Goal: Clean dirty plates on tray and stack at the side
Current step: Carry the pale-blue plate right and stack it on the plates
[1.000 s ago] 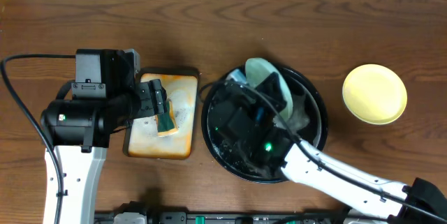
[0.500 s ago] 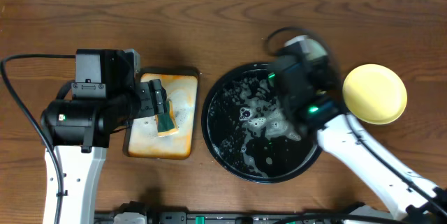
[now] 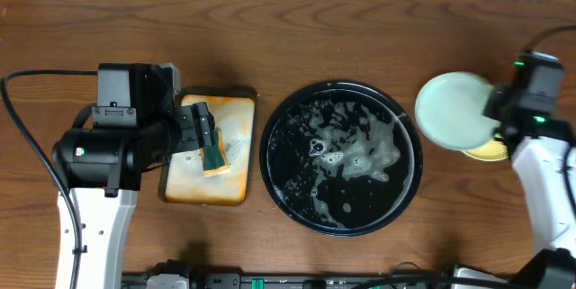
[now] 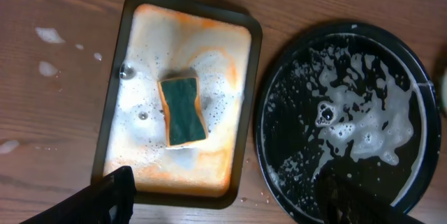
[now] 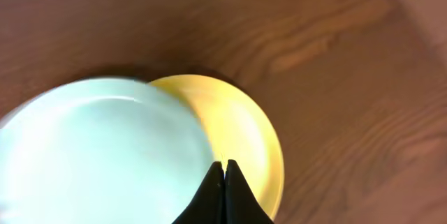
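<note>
The robot's right gripper should release the pale mint-green plate squarely on top of the yellow plate (image 3: 492, 122) (image 5: 192, 168).
My right gripper (image 3: 500, 109) is shut on the rim of a pale mint-green plate (image 3: 454, 109) and holds it partly over the yellow plate (image 3: 490, 151) at the right side of the table. In the right wrist view the closed fingertips (image 5: 223, 165) pinch the mint plate (image 5: 98, 147) above the yellow plate (image 5: 244, 133). The large round black tray (image 3: 340, 84) sits mid-table with only soapy foam in it, and also shows in the left wrist view (image 4: 293, 112). A second mint plate is not in view. My left gripper (image 4: 227, 203) is open and empty above the orange-stained tray.
A small rectangular orange-stained tray (image 3: 229, 181) with foam lies left of the black tray and holds a green sponge (image 3: 214, 154); both show in the left wrist view, tray (image 4: 140, 42) and sponge (image 4: 183, 110). Foam spots dot the wood at left.
My right arm has lifted the mint-green plate out of the black tray and carried it right, over the yellow plate. The left arm has not moved.
</note>
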{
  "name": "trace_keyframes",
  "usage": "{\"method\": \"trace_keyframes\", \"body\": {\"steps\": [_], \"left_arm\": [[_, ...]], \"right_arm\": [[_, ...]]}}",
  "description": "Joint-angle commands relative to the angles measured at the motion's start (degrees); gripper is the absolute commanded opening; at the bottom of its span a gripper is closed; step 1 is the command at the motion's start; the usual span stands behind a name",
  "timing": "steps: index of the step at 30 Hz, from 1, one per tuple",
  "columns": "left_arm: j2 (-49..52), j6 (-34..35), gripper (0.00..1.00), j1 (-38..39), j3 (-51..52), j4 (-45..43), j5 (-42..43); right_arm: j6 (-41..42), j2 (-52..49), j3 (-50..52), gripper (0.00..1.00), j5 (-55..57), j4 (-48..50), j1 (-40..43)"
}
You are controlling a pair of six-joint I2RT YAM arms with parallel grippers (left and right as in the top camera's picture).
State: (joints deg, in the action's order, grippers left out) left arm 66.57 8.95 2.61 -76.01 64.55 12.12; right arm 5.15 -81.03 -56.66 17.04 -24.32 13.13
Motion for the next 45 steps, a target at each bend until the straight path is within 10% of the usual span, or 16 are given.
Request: {"method": "trace_keyframes", "body": {"steps": [1, 26, 39, 45], "left_arm": [[-0.35, -0.33, 0.83, -0.35, -1.03, 0.31, 0.5], [-0.35, -0.33, 0.83, -0.35, -1.03, 0.31, 0.5], [-0.35, -0.33, 0.83, -0.35, -1.03, 0.31, 0.5], [-0.35, -0.33, 0.83, -0.35, -1.03, 0.31, 0.5]], "right_arm": [[4.07, -0.5, -0.55, 0.01, -13.77, -0.26, 6.95], [6.84, -19.96, -0.52, 0.01, -11.23, -2.49, 8.37], [9.64, -6.54, -0.59, 0.04, -17.62, -1.2, 6.99], [9.29, 3.02, -0.59, 0.22, -34.36, -2.95, 3.69]]}}
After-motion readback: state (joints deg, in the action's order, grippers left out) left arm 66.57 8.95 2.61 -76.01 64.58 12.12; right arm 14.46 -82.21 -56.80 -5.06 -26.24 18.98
